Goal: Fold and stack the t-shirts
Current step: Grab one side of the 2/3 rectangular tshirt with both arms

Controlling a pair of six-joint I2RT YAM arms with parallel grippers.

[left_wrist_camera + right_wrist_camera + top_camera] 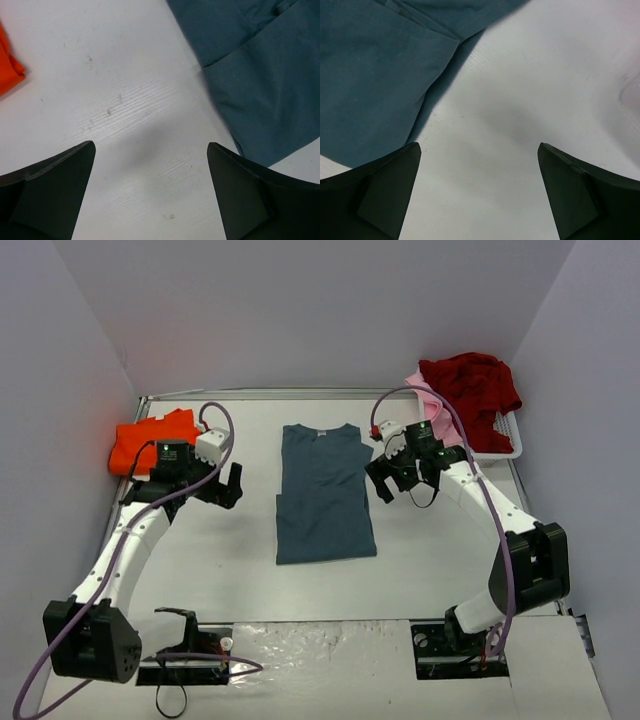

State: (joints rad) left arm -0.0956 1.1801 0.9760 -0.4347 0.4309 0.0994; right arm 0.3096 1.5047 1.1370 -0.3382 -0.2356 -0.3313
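Observation:
My left gripper will grip the near folded edge's corner point(279, 562) of the blue-grey t-shirt, on the side toward the orange t-shirt.
A slate blue-grey t-shirt point(323, 495) lies flat in the middle of the table, collar away from the arms and sleeves tucked in. An orange t-shirt point(150, 438) sits folded at the far left. A dark red t-shirt point(472, 385) is heaped over a pale pink one point(428, 405) in the basket at the back right. My left gripper point(228, 485) hovers open just left of the blue-grey shirt point(260, 75), with bare table between its fingers point(151, 145). My right gripper point(385, 480) hovers open just right of that shirt point(370, 75), also over bare table point(479, 145).
The white plastic basket point(505, 445) stands at the table's back right corner. Grey walls close in the table on three sides. The orange shirt's edge point(7, 65) shows at the left of the left wrist view.

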